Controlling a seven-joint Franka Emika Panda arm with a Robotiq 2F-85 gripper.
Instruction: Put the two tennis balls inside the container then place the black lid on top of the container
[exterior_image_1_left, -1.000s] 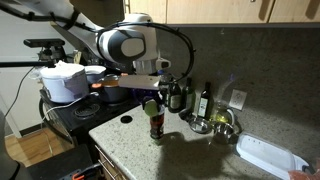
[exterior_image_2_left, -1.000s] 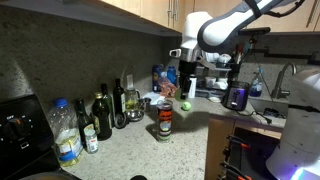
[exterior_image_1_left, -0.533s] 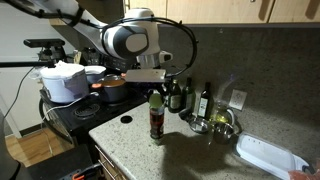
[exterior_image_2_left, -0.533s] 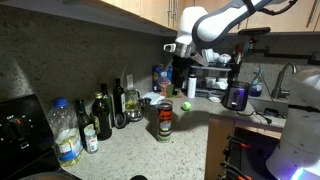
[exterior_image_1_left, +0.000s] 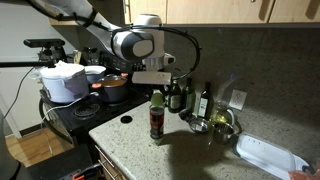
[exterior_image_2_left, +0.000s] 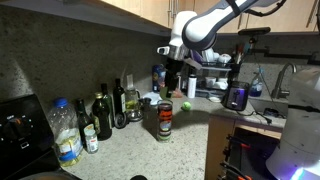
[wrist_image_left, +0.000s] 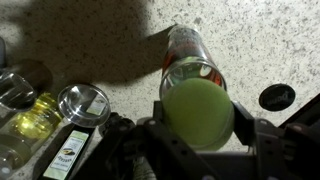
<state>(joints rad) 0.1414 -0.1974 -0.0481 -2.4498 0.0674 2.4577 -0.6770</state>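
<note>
Next, I let the yellow-green tennis ball go from my gripper down into the upright clear tube with the dark red label (exterior_image_1_left: 156, 133) (wrist_image_left: 187, 49). The ball is now just above the tube's mouth.
My gripper (wrist_image_left: 197, 125) is shut on one yellow-green tennis ball (wrist_image_left: 197, 110) and holds it just above the mouth of the container (wrist_image_left: 190, 55), a clear tube with a dark red label. In both exterior views the container stands upright on the speckled counter (exterior_image_1_left: 156, 122) (exterior_image_2_left: 165, 122), with the gripper (exterior_image_1_left: 155, 88) (exterior_image_2_left: 171, 88) right over it. The second tennis ball (exterior_image_2_left: 185, 105) lies on the counter, well behind the container in exterior view 2. The black lid (exterior_image_1_left: 126, 119) (wrist_image_left: 276, 97) lies flat on the counter near the tube.
Dark glass bottles (exterior_image_2_left: 101, 117) (exterior_image_1_left: 205, 101) and a jar (wrist_image_left: 83, 102) stand along the back wall. A dark pot (exterior_image_1_left: 113, 88) and a white cooker (exterior_image_1_left: 63, 80) sit on the stove. A white tray (exterior_image_1_left: 268, 156) lies at the counter's far end.
The gripper has carried the held tennis ball sideways and slightly up until it sits over the container's mouth. The other ball and the lid have not moved.
</note>
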